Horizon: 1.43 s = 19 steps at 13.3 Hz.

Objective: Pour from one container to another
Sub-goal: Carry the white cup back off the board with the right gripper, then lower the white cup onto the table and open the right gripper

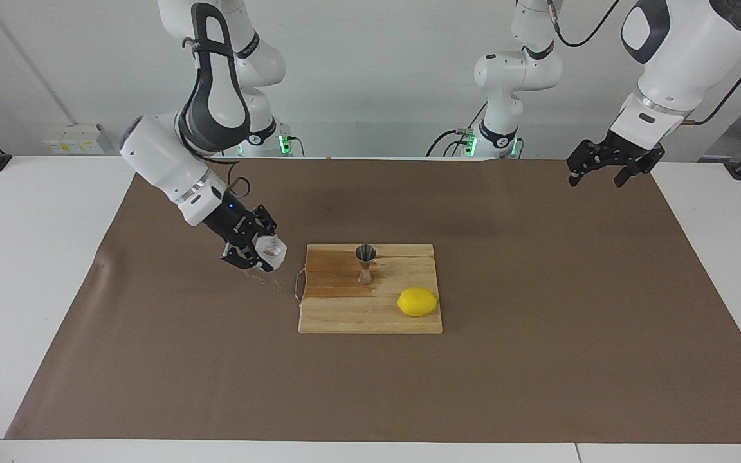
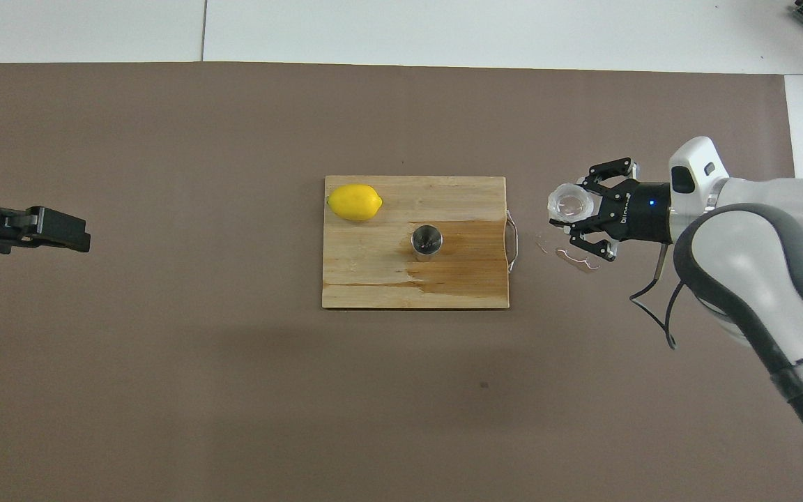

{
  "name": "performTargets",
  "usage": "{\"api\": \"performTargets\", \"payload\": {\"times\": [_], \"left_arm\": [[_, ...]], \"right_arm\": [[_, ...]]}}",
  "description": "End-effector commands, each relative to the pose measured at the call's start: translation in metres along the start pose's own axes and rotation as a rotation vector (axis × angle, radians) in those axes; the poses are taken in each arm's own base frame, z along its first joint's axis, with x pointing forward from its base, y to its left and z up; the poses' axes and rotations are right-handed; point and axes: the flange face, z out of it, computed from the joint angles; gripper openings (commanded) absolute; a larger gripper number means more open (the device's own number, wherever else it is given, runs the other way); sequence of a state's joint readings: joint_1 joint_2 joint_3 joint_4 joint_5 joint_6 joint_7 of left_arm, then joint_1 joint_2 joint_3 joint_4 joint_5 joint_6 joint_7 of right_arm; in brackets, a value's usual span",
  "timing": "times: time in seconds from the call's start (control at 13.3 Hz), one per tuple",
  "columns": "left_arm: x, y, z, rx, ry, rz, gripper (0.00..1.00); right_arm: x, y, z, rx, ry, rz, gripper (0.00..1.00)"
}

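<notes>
Next, I release the plastic cup from my right gripper on the mat, at the small puddle's end farther from the board (image 2: 607,249).
My right gripper (image 1: 261,254) (image 2: 576,216) is shut on the small translucent plastic cup (image 1: 272,249) (image 2: 570,203). It holds the cup low over the brown mat, beside the board's handle end toward the right arm's end of the table. The cup looks clear inside, with its mouth showing in the overhead view. The steel hourglass jigger (image 1: 365,263) (image 2: 426,241) stands upright on the wooden cutting board (image 1: 345,315) (image 2: 373,279), apart from the cup. My left gripper (image 1: 597,182) (image 2: 70,233) waits open and empty, raised over the left arm's end of the mat.
A yellow lemon (image 1: 417,301) (image 2: 354,202) lies on the board, farther from the robots than the jigger. A dark wet patch (image 1: 335,273) (image 2: 464,258) covers the board around the jigger. A small puddle (image 1: 261,278) (image 2: 576,256) sits on the mat under my right gripper.
</notes>
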<state>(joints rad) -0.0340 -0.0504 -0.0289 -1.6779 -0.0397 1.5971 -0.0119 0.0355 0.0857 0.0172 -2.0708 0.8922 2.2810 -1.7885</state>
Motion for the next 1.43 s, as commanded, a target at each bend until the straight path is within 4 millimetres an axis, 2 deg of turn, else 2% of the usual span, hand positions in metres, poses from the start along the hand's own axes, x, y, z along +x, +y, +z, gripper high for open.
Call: {"api": "performTargets", "payload": {"times": [0.0, 0.23, 0.68, 0.83, 0.9, 1.05, 1.2, 1.35], "left_arm": [[-0.009, -0.002, -0.002, 0.006, 0.008, -0.013, 1.00], [-0.009, -0.002, -0.002, 0.006, 0.008, -0.013, 1.00], [-0.009, -0.002, -0.002, 0.006, 0.008, -0.013, 1.00], [-0.009, -0.002, -0.002, 0.006, 0.008, -0.013, 1.00], [-0.009, -0.002, -0.002, 0.006, 0.008, -0.011, 1.00], [-0.009, -0.002, -0.002, 0.006, 0.008, -0.013, 1.00], [-0.009, -0.002, -0.002, 0.006, 0.008, -0.013, 1.00], [-0.009, -0.002, -0.002, 0.006, 0.008, -0.013, 1.00]], "right_arm": [[-0.028, 0.002, 0.000, 0.017, 0.042, 0.007, 0.05], [-0.070, 0.007, 0.002, 0.036, 0.064, 0.011, 0.05], [-0.132, 0.007, -0.008, 0.050, 0.083, 0.018, 0.05], [-0.165, 0.003, 0.011, 0.060, 0.148, 0.027, 0.06], [-0.170, 0.002, 0.017, 0.055, 0.154, 0.006, 0.06], [-0.195, 0.002, 0.025, 0.055, 0.159, -0.006, 0.06], [-0.210, 0.001, 0.032, 0.043, 0.174, -0.018, 0.06], [-0.209, 0.000, 0.034, 0.044, 0.177, -0.020, 0.06]]}}
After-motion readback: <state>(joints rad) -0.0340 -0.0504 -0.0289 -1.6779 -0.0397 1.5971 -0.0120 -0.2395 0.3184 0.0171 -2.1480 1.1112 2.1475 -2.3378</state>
